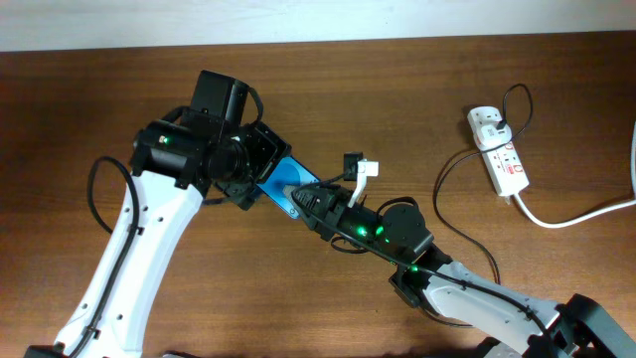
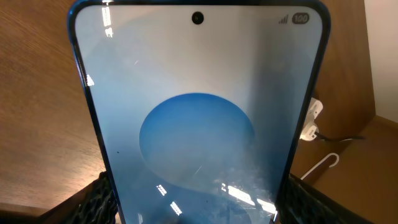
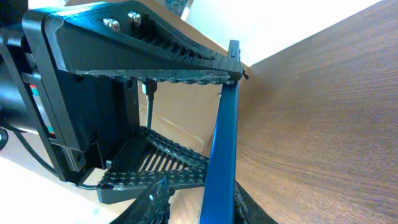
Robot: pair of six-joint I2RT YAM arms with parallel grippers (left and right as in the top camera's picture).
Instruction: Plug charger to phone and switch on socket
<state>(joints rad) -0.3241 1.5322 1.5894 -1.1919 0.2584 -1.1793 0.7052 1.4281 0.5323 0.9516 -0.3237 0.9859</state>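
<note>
With my left gripper spread across the phone's sides, my right gripper next steadies the phone's bottom end while my left gripper takes a single long edge point(image 2: 93, 112).
The phone point(image 1: 286, 187) has a lit pale grey screen with a darker blue oval and fills the left wrist view point(image 2: 199, 124). My left gripper point(image 1: 256, 179) is shut on its lower sides point(image 2: 199, 214). In the right wrist view the phone point(image 3: 224, 149) shows edge-on. My right gripper point(image 3: 199, 211) straddles its near end, one finger against it and the other a little apart point(image 1: 310, 204). The white socket point(image 1: 500, 149) lies at the far right, with the charger's plug in it. The thin black charger cable point(image 1: 440, 184) runs under my right arm; its tip is hidden.
A thick white cord point(image 1: 576, 214) runs from the socket to the right edge. The socket also shows at the right of the left wrist view point(image 2: 313, 119). Both arms meet over the middle of the brown wooden table point(image 1: 417, 70).
</note>
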